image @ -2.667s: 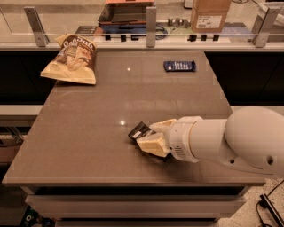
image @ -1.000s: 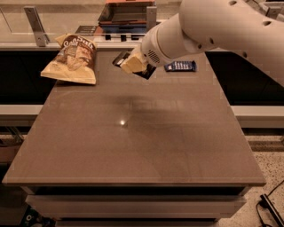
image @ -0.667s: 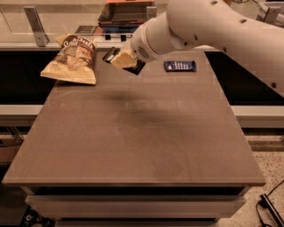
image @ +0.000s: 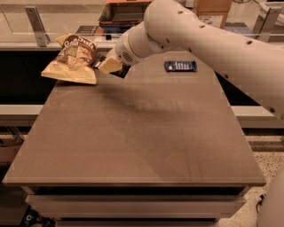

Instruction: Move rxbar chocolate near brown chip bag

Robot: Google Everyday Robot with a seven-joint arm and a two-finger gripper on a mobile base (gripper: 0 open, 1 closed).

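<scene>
My gripper is going to let go of the rxbar chocolate on the table [image: 115, 79] beside the near corner of the brown chip bag, toward the blue wrapper.
The brown chip bag [image: 73, 58] lies at the table's far left corner, tan-yellow with a brown panel and white script. My gripper [image: 109, 65] is just right of the bag, above the table's far left part, shut on the rxbar chocolate [image: 120, 71]. Only dark ends of the black wrapper stick out on either side of the tan fingers [image: 110, 64]. The white arm reaches in from the upper right.
A smaller dark blue bar wrapper [image: 180, 66] lies at the far right of the brown table [image: 133, 133]. Behind the table runs a counter with metal posts [image: 36, 20], a cardboard box [image: 213, 9] and dark trays.
My gripper lifted the rxbar chocolate from the table's front middle and carried it back and left. It is now close beside the chip bag.
</scene>
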